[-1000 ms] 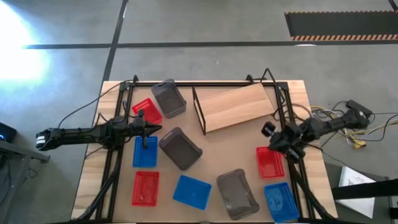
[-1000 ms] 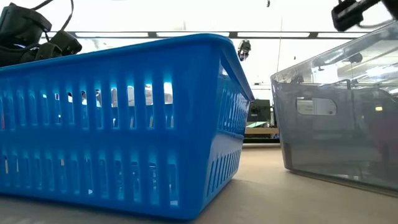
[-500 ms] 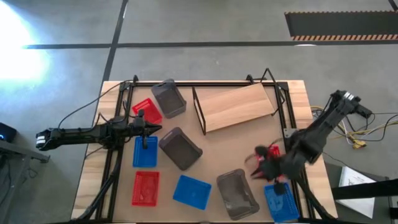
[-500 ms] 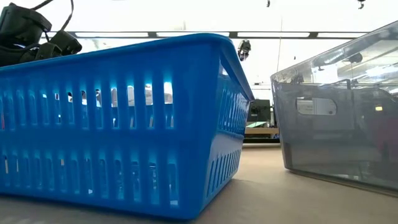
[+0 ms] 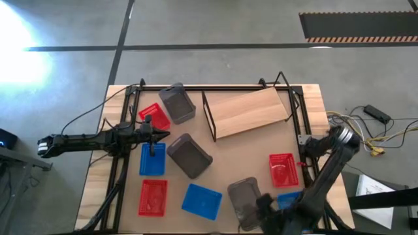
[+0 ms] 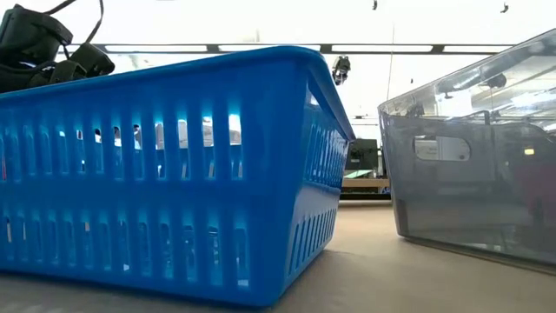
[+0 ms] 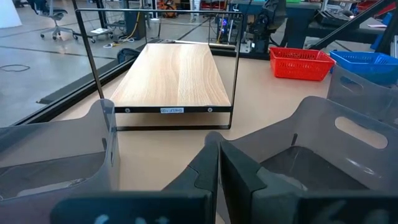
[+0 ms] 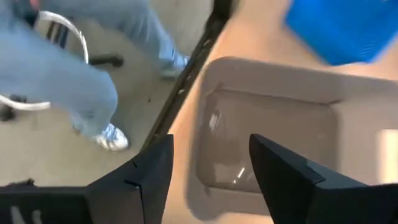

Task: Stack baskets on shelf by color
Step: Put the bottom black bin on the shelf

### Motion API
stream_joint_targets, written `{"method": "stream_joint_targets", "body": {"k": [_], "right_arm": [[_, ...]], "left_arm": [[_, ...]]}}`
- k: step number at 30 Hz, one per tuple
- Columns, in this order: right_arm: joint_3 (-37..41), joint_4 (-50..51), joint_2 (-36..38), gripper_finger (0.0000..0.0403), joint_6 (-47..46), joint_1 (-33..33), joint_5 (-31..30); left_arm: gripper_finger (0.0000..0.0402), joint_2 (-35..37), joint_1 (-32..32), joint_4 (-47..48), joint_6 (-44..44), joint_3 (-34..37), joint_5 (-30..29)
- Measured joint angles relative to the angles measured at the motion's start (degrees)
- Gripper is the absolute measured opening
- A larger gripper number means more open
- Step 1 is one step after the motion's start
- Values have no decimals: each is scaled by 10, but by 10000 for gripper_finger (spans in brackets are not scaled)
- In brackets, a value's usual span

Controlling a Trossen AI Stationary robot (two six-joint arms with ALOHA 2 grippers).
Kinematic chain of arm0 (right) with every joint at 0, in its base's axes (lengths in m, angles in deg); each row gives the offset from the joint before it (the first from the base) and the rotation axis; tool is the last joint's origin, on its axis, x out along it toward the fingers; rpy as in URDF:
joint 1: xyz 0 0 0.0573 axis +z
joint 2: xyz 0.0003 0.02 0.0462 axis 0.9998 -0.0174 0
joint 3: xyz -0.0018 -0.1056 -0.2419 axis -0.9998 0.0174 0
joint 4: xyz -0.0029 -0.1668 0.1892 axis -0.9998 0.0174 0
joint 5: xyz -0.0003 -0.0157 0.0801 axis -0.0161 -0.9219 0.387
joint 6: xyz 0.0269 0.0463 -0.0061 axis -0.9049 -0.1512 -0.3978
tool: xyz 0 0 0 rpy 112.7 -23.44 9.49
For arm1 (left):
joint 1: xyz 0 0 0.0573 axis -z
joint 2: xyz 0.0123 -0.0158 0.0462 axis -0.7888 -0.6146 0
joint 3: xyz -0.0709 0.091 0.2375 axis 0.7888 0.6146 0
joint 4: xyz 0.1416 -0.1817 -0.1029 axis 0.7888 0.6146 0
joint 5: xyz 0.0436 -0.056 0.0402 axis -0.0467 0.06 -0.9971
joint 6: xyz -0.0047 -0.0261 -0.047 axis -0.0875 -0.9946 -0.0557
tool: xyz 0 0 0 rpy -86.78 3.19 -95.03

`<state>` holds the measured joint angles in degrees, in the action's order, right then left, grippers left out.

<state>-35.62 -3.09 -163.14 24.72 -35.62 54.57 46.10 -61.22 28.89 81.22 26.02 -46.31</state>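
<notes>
Next, my right gripper grabs the near grey basket by the rim of its short side (image 5: pixel 251 228) (image 8: pixel 200 142), the one facing the table's near edge.
The wooden shelf (image 5: pixel 248 112) stands at the far middle of the table. Baskets lie scattered on the tabletop: red (image 5: pixel 153 116), (image 5: pixel 152 197), (image 5: pixel 283 170); blue (image 5: pixel 152 158), (image 5: pixel 201 201), (image 5: pixel 290 198); grey (image 5: pixel 177 103), (image 5: pixel 189 155), (image 5: pixel 247 203). My right gripper (image 5: pixel 261 203) hangs open at the near edge above the near grey basket (image 8: pixel 267 143), touching nothing. My left gripper (image 5: pixel 160 136) is shut at the left, between two grey baskets (image 7: pixel 56 155), (image 7: pixel 336 149), and faces the shelf (image 7: pixel 171 81).
A black wire frame (image 5: pixel 130 98) runs along the table's left, far and right sides. Cables (image 5: pixel 366 130) lie beyond the right edge. A person's legs (image 8: pixel 81 74) show on the floor past the table's edge. In the low view the blue basket (image 6: pixel 174 174) and grey basket (image 6: pixel 473 174) fill the foreground.
My right gripper has swung from the right side, by the red basket, toward the table's near edge and now hangs over the near grey basket; its fingers have spread open on the way. No basket has moved.
</notes>
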Motion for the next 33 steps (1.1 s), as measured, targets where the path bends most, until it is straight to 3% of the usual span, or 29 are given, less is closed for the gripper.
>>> {"method": "stream_joint_targets", "body": {"k": [5,13,18,22,25,33], "right_arm": [[-47,16,-66,202,-33,2,-2],[-47,22,-132,171,-83,1,8],[-47,23,-165,123,-94,-11,9],[-47,33,-178,62,-74,-24,11],[-46,59,-164,19,-53,-34,-1],[-46,147,-20,9,26,-84,-125]], "left_arm": [[0,-2,0,0,0,0,0],[0,-3,0,0,0,0,0],[0,-3,0,0,0,0,0],[0,-3,0,0,0,0,0],[0,-3,0,0,0,0,0],[0,-3,0,0,0,0,0]]}}
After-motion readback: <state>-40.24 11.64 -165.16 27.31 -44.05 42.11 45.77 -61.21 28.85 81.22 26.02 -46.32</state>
